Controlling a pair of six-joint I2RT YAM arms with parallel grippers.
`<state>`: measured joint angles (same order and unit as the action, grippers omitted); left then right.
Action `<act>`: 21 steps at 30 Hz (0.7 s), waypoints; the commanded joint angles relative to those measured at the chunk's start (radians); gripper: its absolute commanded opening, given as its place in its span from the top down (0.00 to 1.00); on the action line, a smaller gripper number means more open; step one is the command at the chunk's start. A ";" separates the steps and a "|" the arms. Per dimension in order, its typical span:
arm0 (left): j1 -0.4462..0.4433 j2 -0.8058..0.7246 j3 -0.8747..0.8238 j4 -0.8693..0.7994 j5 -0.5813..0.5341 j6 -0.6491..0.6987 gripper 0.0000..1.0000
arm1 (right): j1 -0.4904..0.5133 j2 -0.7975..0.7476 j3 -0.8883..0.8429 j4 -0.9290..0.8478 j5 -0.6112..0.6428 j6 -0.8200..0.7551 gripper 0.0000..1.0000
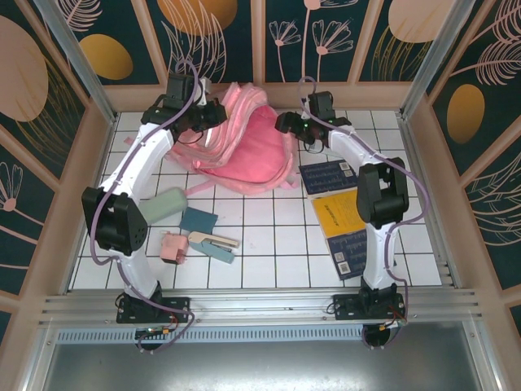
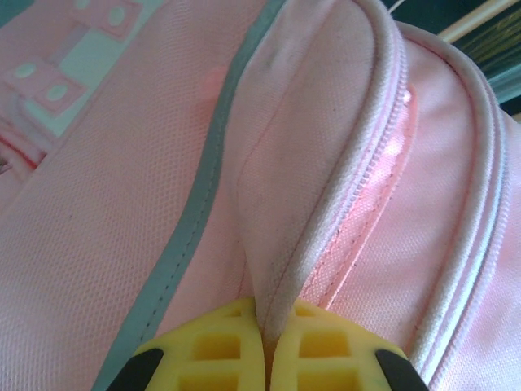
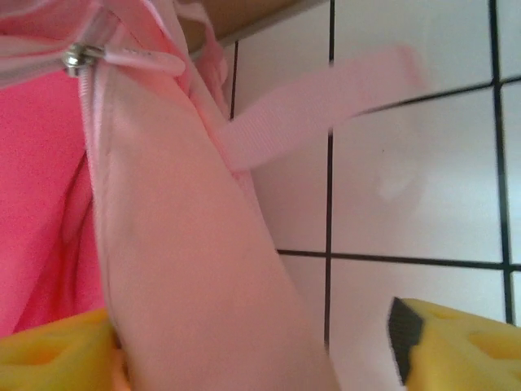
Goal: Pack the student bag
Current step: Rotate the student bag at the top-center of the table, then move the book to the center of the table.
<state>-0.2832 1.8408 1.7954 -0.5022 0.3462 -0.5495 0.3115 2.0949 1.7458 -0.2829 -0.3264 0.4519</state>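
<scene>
My left gripper needs to let go of the bag's piped rim over the left edge of the darker pink inside (image 1: 245, 133).
The student bag (image 1: 244, 151), a big soft pink backpack, lies open at the back of the tiled table with its darker pink inside showing. My left gripper (image 1: 213, 114) is at its left top edge, shut on a raised fold of the bag's piped rim (image 2: 281, 269), pinched between the yellow fingers (image 2: 220, 350). My right gripper (image 1: 286, 124) is at the bag's right side and stands open. The bag's side wall (image 3: 179, 244) runs between its fingers, against the left one and clear of the right fingertip (image 3: 423, 342). A zip pull (image 3: 81, 57) and a loose strap (image 3: 326, 98) lie beyond.
Right of the bag lie a dark blue notebook (image 1: 330, 175), a yellow book (image 1: 338, 213) and another blue book (image 1: 354, 252). On the left are a green case (image 1: 165, 204), a teal block (image 1: 199, 220), a small pink item (image 1: 172, 247) and a stapler-like tool (image 1: 213, 243). Panel walls enclose the table.
</scene>
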 commanded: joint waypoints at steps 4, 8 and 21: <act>0.024 0.088 0.028 0.286 0.094 -0.127 1.00 | -0.027 -0.242 -0.170 -0.043 0.258 -0.052 0.11; 0.024 0.175 0.046 0.340 0.148 -0.172 1.00 | -0.150 -0.361 -0.378 -0.003 0.273 -0.010 0.10; 0.024 0.200 -0.192 0.509 0.220 -0.237 1.00 | -0.389 -0.278 -0.554 -0.008 0.095 -0.064 0.08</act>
<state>-0.2832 2.0457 1.6295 -0.1024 0.6022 -0.7547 -0.0669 1.7874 1.1690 -0.2737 -0.1543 0.4343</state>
